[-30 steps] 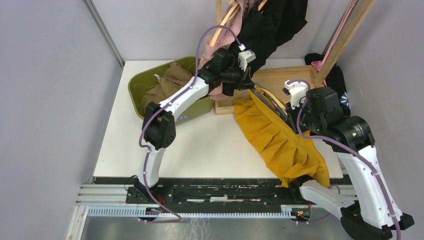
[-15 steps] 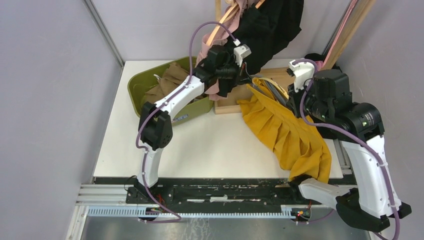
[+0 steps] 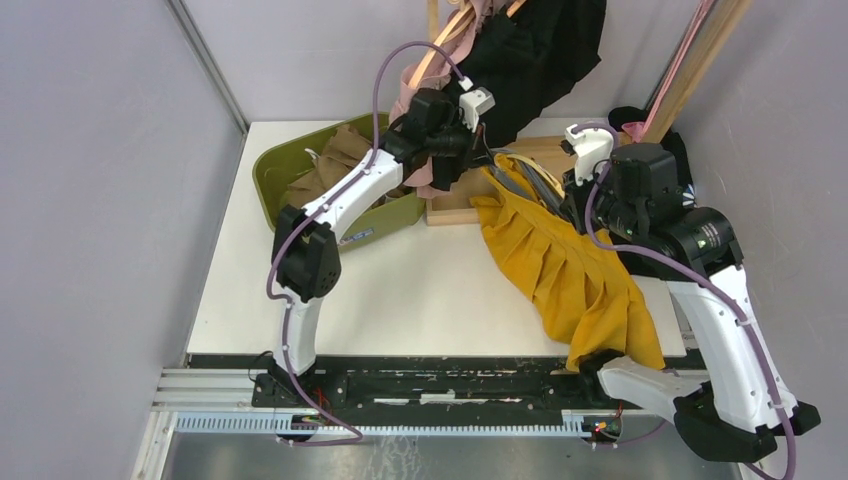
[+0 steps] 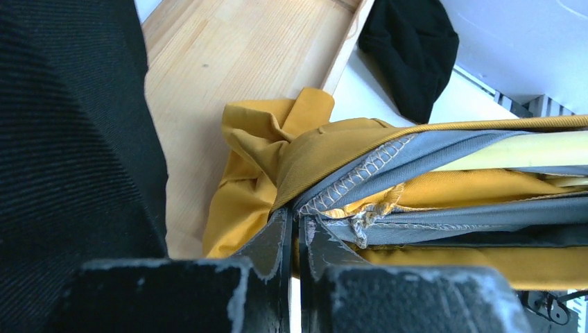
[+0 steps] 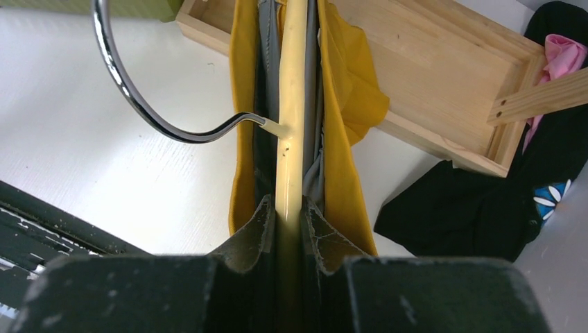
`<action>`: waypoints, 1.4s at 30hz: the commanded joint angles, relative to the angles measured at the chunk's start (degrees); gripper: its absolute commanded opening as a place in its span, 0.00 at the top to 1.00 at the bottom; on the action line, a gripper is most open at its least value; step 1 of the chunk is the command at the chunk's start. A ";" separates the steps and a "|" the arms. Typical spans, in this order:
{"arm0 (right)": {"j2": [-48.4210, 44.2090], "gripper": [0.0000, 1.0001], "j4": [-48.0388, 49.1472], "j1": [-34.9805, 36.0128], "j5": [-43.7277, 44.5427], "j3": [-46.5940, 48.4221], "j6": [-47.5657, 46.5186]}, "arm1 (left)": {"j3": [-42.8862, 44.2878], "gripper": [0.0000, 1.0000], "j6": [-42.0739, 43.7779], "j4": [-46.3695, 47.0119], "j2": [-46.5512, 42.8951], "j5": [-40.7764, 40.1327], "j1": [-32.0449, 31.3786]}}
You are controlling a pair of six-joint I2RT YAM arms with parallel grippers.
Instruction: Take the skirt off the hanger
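I have the waistband's far corner pinched shut in my left gripper, well past the end of the hanger, so I should open it and take the grey lining closer to the hanger [image 4: 396, 157].
The skirt [image 3: 570, 270] is mustard yellow and pleated, with a grey waistband lining, and it trails across the table's right side to the near edge. My left gripper [image 3: 487, 155] is shut on the far end of the waistband, where the tips [image 4: 294, 222] pinch the grey stitched edge of the skirt [image 4: 326, 149]. The hanger [image 5: 291, 104] is a cream bar with a chrome hook [image 5: 139, 104], and it lies inside the waistband. My right gripper [image 5: 288, 208] is shut on that bar, with skirt fabric [image 5: 347, 104] on both sides. From above, the right gripper [image 3: 573, 207] sits at the skirt's top.
An olive bin [image 3: 272, 170] of brown clothes stands at the back left. A wooden tray [image 3: 545, 150] lies under the skirt's top end. Black and pink garments [image 3: 540, 50] hang on the rack behind. More black cloth [image 5: 471, 208] lies right of the tray.
Both arms have carried the top of the skirt and the hanger toward the back of the table. The left gripper shifted back and left. Both grips stayed shut.
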 commanded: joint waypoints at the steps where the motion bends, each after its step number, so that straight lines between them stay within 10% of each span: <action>1: -3.10 0.99 12.18 0.16 -0.01 0.95 0.65 | -3.69 0.96 -1.41 -4.62 -3.17 -11.95 2.42; 20: -4.33 0.99 -11.39 0.06 0.43 18.42 -0.14 | 6.52 0.97 0.59 -3.87 14.17 -18.40 8.93; 30: -5.65 0.99 7.42 0.16 0.87 3.40 3.05 | 0.72 0.95 -2.34 -5.70 4.96 -9.88 6.53; 33: -3.72 0.99 13.05 0.12 -1.36 1.05 3.98 | -2.19 0.79 -4.57 -4.21 0.37 -6.57 3.75; 39: -0.07 0.99 14.00 0.17 -2.60 2.04 2.13 | -1.73 0.01 -2.19 -8.84 -5.95 -6.72 -1.04; 42: 0.83 0.99 14.05 0.14 -3.28 1.96 1.77 | 0.33 0.01 -0.64 -12.22 -8.40 -10.08 -1.07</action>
